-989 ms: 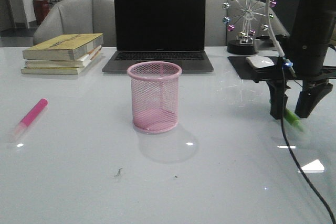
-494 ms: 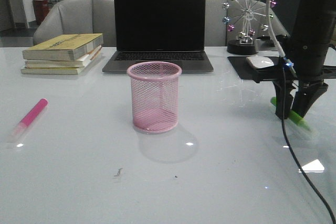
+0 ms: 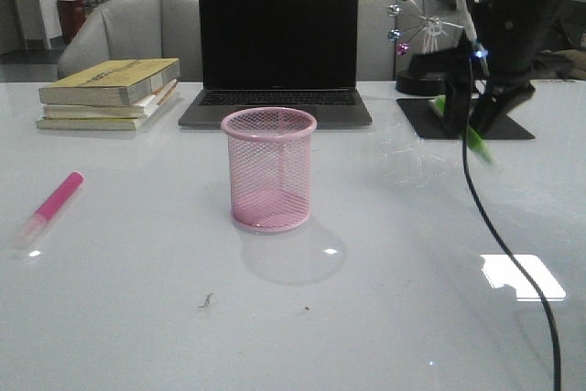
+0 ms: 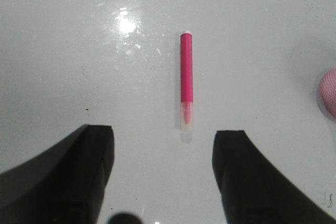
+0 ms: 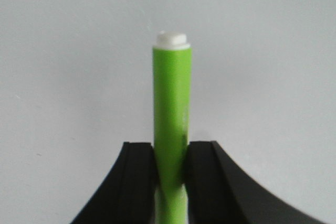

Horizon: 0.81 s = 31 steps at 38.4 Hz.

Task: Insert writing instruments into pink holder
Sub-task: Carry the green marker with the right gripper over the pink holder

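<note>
The pink holder [image 3: 267, 155] is in front of the laptop. Next, my right gripper lets go of the green highlighter inside it, leaning on the holder's rim.
The pink holder [image 3: 269, 168] stands upright mid-table, in front of the laptop; its edge shows in the left wrist view [image 4: 329, 94]. A green highlighter [image 3: 478, 142] [image 5: 171, 93] hangs tilted above the table to the holder's right, clamped between the fingers of my right gripper [image 3: 482, 121] [image 5: 170, 153], white end pointing away from the wrist. The pink highlighter [image 3: 51, 205] [image 4: 187, 85] lies flat at the far left, clear cap toward me. My left gripper [image 4: 164, 132] hovers over it, open, holding nothing; it is outside the front view.
An open, dark-screen laptop [image 3: 279, 43] sits behind the holder, a stack of books [image 3: 110, 91] at back left. A ferris-wheel ornament [image 3: 423, 16] and a black mat [image 3: 430, 116] lie at back right. The right arm's cable [image 3: 499, 254] dangles over the table.
My right gripper closed on the green highlighter on the table, then lifted it up and slightly left. The pink highlighter and the holder have not moved.
</note>
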Each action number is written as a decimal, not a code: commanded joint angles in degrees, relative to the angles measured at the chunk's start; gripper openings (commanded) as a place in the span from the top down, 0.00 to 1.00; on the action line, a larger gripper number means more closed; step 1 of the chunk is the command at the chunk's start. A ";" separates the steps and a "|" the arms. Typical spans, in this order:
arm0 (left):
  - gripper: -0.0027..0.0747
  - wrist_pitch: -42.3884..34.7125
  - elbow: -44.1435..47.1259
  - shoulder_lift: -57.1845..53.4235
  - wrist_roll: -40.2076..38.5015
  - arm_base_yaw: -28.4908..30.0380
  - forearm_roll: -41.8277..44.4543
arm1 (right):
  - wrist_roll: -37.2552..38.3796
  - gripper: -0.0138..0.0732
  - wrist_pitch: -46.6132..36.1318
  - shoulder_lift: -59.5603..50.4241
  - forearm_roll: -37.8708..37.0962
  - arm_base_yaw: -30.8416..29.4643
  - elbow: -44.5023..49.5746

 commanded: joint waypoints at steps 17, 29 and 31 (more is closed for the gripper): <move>0.35 -3.23 -1.98 -1.01 -0.34 -0.22 -0.66 | -0.45 0.77 -23.89 -11.05 0.71 13.23 1.65; 0.35 -3.23 -1.98 -1.01 -0.34 -0.22 -0.66 | -0.45 0.77 -43.41 -12.97 0.82 21.66 12.05; 0.35 -3.23 -1.98 -1.01 -0.34 -0.22 -0.66 | -0.45 0.77 -46.82 -12.97 0.82 22.85 13.60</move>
